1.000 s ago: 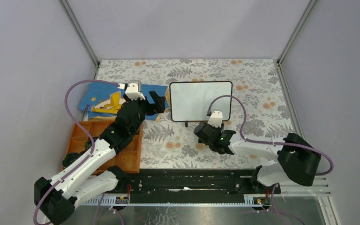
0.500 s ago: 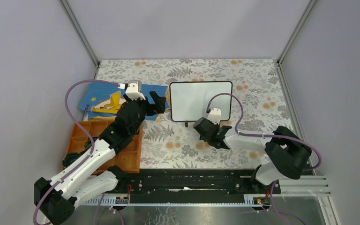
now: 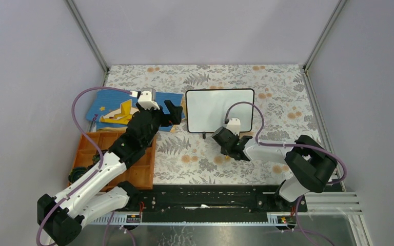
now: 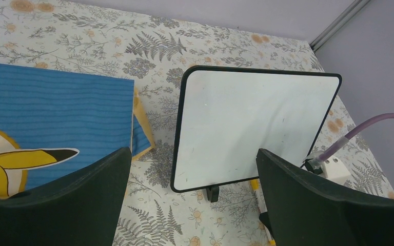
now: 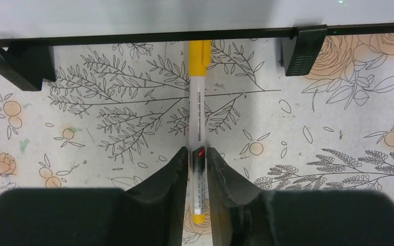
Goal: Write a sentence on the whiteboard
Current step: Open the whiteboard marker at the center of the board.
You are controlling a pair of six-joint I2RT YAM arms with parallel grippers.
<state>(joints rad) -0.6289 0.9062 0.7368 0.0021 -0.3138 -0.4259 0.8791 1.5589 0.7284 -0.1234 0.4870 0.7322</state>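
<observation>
The marker's cap is under the whiteboard's near edge; my right gripper will pull the marker clear, then regrip its body closer to its cap [image 5: 197, 110].
The whiteboard [image 3: 219, 110] lies flat at mid-table, white with a thin black frame; its face is blank and no sentence shows on it. Its near edge [image 5: 133, 18] and two black feet cross the top of the right wrist view. A marker [image 5: 198, 102] with a white barrel and yellow cap lies just below that edge, pointing at the board. My right gripper [image 5: 197, 151] is shut on the barrel's rear half, low over the table. My left gripper [image 4: 192, 154] hovers wide open over the board's left edge [image 4: 180, 133], holding nothing.
A blue star-patterned cloth [image 3: 115, 110] lies left of the board, under my left arm. An orange compartment tray [image 3: 138, 166] sits at the near left. The floral cloth covers the table, and grey walls close in on three sides.
My right gripper has moved down toward the board's near edge and its fingers have drawn in around the marker. The left arm has stayed put.
</observation>
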